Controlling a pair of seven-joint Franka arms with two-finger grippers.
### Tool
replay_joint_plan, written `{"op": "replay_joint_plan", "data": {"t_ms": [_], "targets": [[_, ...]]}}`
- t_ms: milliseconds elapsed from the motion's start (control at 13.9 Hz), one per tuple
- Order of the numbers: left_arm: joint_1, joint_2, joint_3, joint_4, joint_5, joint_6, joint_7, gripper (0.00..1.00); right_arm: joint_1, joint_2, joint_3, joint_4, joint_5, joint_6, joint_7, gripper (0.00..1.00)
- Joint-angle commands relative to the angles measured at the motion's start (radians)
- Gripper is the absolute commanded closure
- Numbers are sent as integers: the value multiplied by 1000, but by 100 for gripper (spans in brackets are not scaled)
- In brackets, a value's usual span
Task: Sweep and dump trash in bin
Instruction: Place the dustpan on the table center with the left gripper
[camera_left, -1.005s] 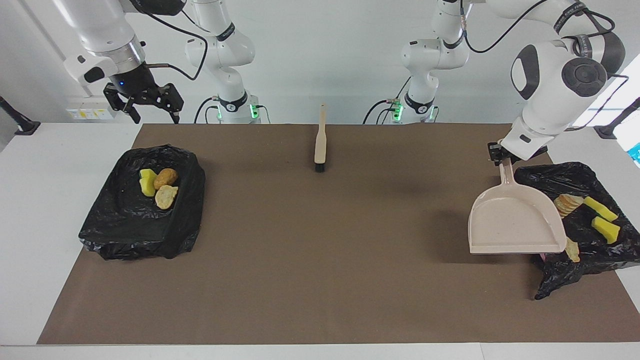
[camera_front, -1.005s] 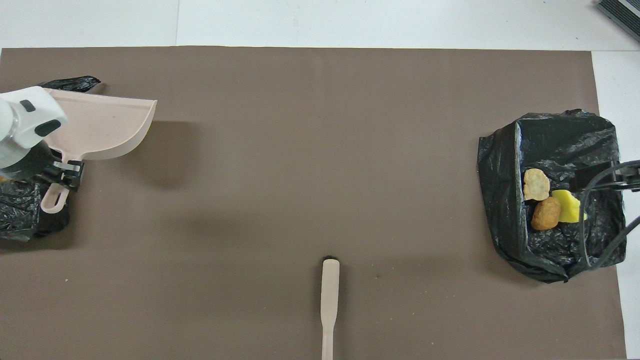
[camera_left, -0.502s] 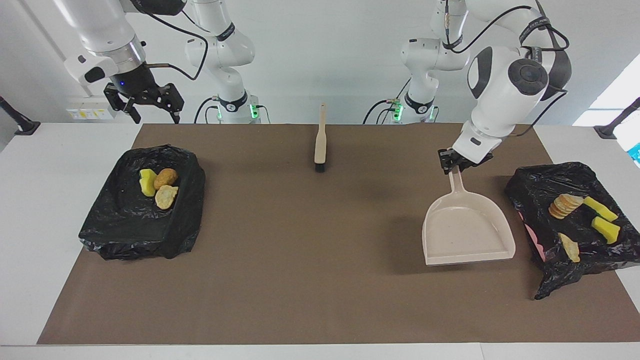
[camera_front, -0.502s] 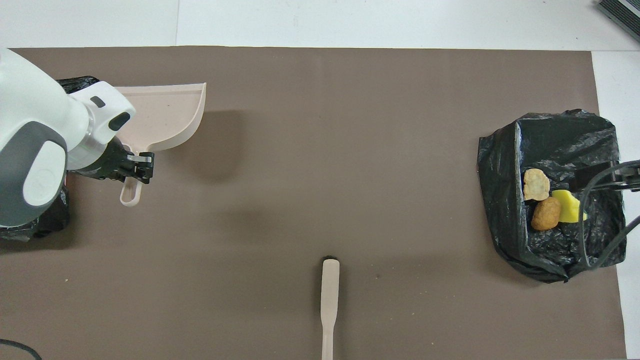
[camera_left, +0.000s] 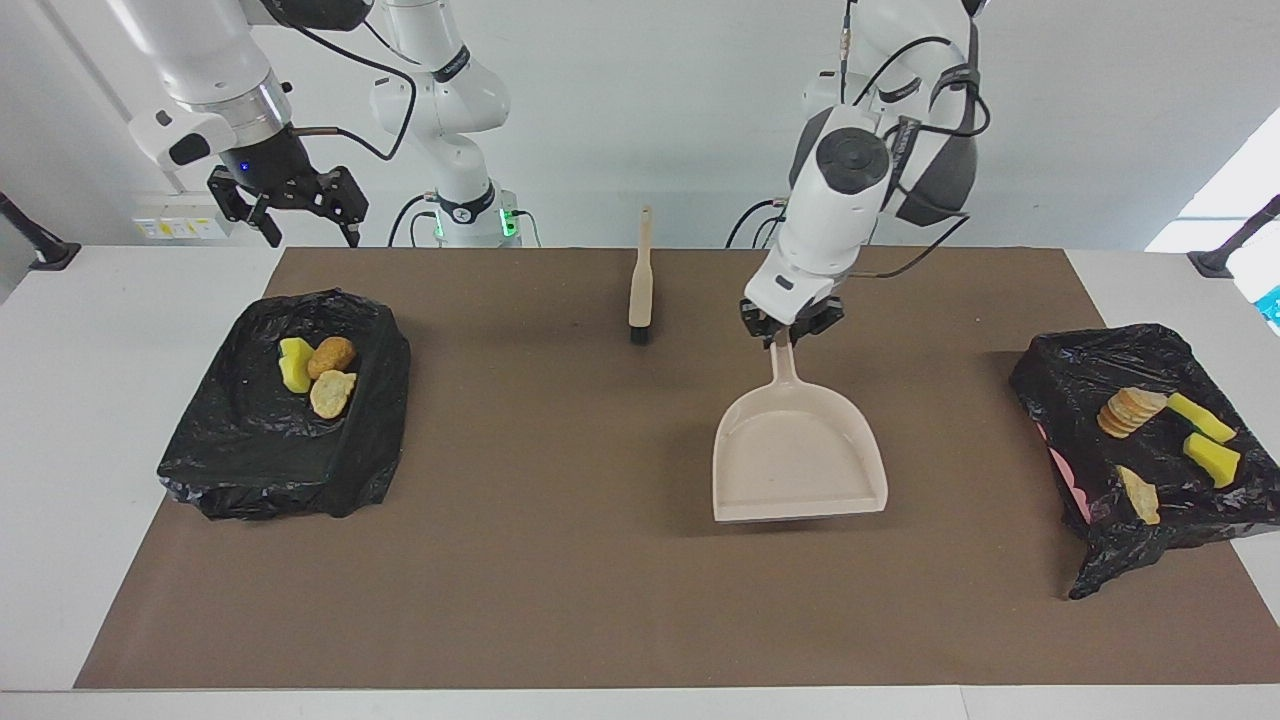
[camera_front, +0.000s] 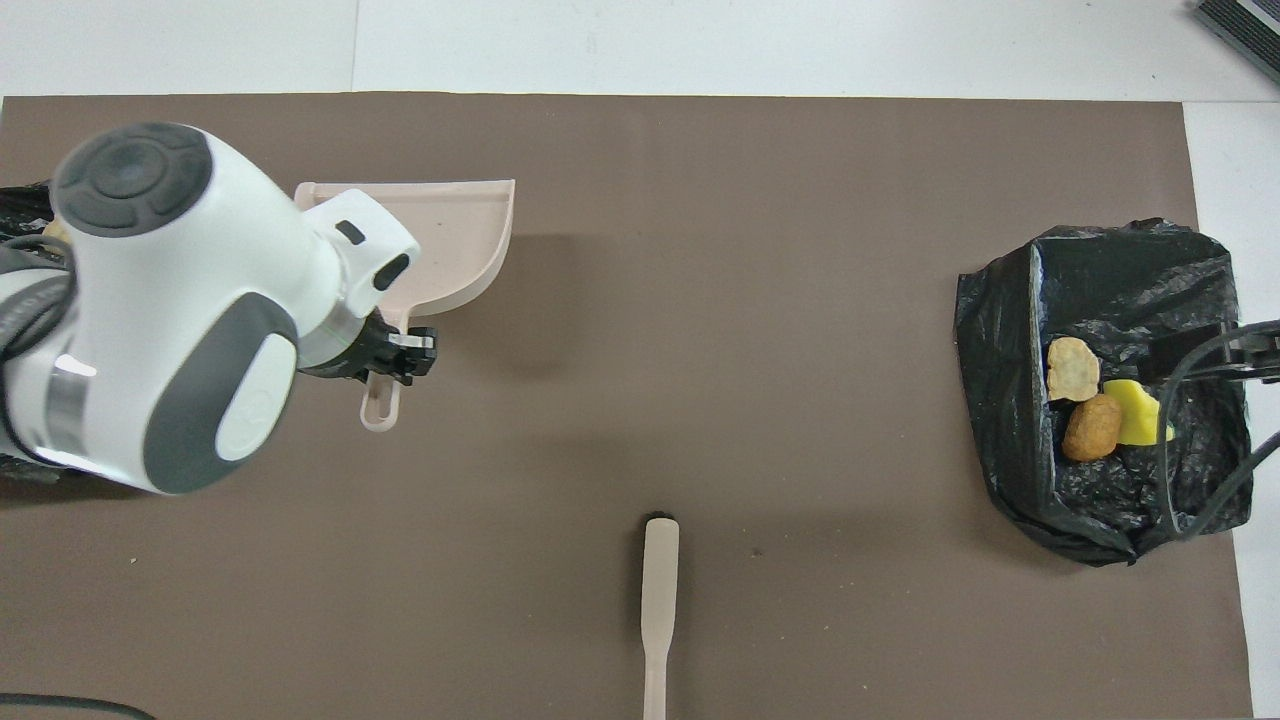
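My left gripper should release the beige dustpan on the brown mat straight (camera_front: 659, 317) beyond the bristles of the beige brush.
My left gripper (camera_left: 790, 335) is shut on the handle of the beige dustpan (camera_left: 795, 455) and holds it, empty, just over the brown mat near the table's middle; both show in the overhead view, gripper (camera_front: 400, 355) and dustpan (camera_front: 450, 240). Trash lies in two black-lined bins. The bin (camera_left: 250, 450) at the right arm's end holds a yellow sponge bit (camera_left: 294, 365) and two bread pieces (camera_left: 332, 355). The bin (camera_left: 1090, 365) at the left arm's end holds bread pieces (camera_left: 1130, 410) and yellow sponge bits (camera_left: 1212, 458). My right gripper (camera_left: 300, 215) waits open in the air above the first bin.
The beige brush (camera_left: 640, 285) lies on the mat (camera_left: 560, 560) near the robots, bristles pointing away from them; it also shows in the overhead view (camera_front: 660, 590). In that view my left arm hides most of the bin at its end.
My left arm has carried the dustpan from over the bin at its end toward the table's middle. The right arm has not moved.
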Motion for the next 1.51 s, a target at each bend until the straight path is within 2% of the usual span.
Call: {"op": "replay_joint_plan", "data": {"t_ms": [0,359,718,933,1077,1148,1220,1292,1435], "targets": [[-93,101,23,45,-68,88,-102,100,-14,1,9,7,3,2,-25,0],[-176,120,22,56,-58,160,-101,100,-14,1,9,7,3,2,-25,0],[-188,132,22,56,-51,206,-75,100,-14,1,9,7,3,2,-25,0],[-220,196,23,57,-32,224,-75,100,-14,1,9,7,3,2,-25,0],[-230,204,22,65,-25,224,-77,100,-14,1,9,7,3,0,-25,0],[-227,195,23,70,-30,232,-70,91,-14,1,9,7,3,2,-25,0],[-198,185,25,68,-42,256,-63,22,-14,1,9,7,3,2,-25,0],[-172,168,25,59,-60,251,-66,0,-14,1,9,7,3,2,-25,0],[-159,123,28,56,-67,188,-75,0,-14,1,9,7,3,2,-25,0]]}}
